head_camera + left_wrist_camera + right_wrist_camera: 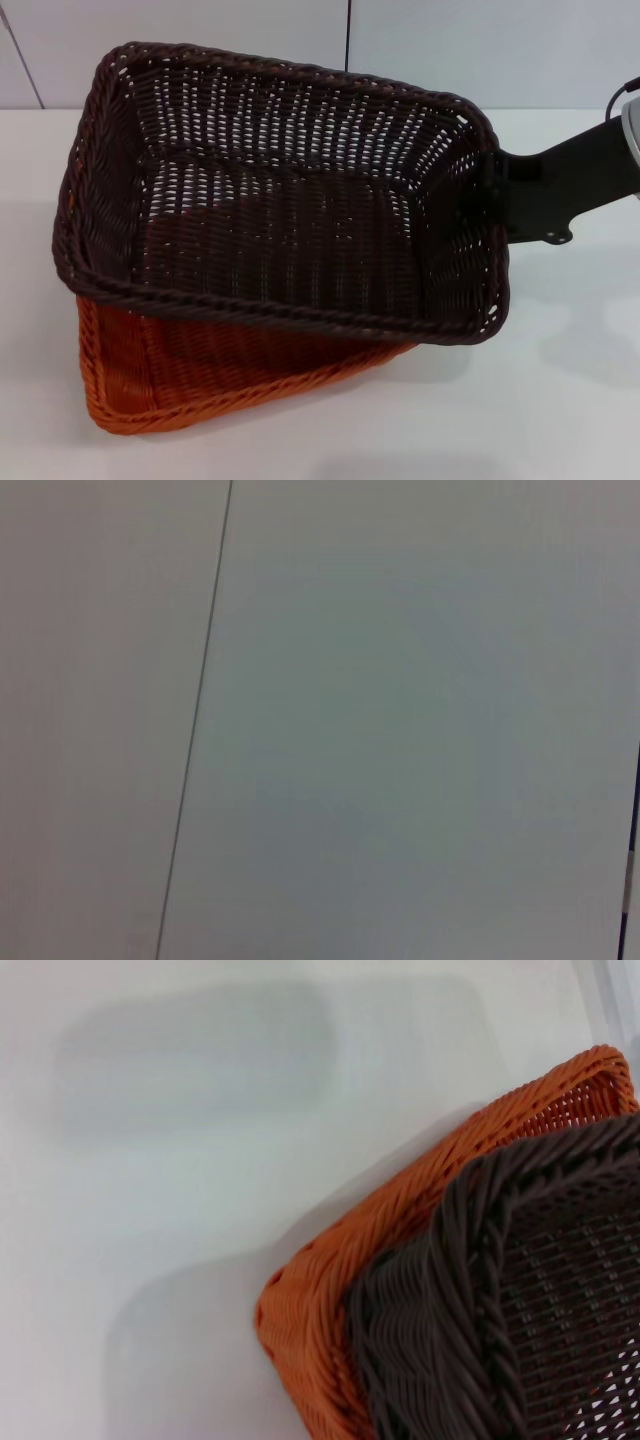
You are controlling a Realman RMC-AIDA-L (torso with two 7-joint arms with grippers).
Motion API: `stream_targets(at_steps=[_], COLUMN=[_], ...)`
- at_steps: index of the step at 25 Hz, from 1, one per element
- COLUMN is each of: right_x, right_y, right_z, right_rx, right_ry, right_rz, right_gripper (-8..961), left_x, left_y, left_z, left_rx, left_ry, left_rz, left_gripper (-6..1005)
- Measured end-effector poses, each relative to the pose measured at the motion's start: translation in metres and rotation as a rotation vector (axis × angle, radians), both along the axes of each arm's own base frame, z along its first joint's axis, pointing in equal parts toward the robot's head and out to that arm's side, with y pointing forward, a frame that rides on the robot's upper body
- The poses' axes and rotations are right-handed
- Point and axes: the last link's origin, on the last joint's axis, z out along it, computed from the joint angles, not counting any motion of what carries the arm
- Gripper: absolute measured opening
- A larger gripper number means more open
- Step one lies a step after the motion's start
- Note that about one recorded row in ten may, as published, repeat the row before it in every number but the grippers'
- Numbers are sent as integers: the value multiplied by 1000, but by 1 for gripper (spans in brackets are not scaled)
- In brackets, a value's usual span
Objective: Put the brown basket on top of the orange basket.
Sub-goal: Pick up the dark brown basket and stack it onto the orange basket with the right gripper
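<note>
The brown basket will sit squarely nested inside the orange basket's woven rim (252, 272) when my right gripper releases it.
The brown basket (280, 230) fills the middle of the head view. It sits tilted and skewed over the orange basket (200, 385), whose near left corner sticks out from under it. My right gripper (489, 200) reaches in from the right and is clamped on the brown basket's right rim. The right wrist view shows a corner of the brown basket (520, 1300) lying over the rim of the orange basket (400, 1220). The left gripper shows in no view.
Both baskets are on a white table (560, 400), with a pale wall (450, 50) close behind. The left wrist view shows only a plain wall panel (400, 730) with a seam.
</note>
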Motion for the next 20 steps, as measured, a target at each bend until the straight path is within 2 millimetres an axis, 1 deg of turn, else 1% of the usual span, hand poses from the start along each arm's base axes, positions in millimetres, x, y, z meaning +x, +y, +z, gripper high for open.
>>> stream_targets(at_steps=[11,20], right_x=[2,3], right_y=[13,28], right_z=[-5,-7], right_rx=[-17,-11], right_ry=[27,24], right_rz=[48,74], right_gripper=[146,146], left_x=[4,2], left_y=[5,1], left_z=[-4,-3], left_rx=[-18,-14], left_ry=[12,19], left_rz=[-3,2], left_gripper=[763,763])
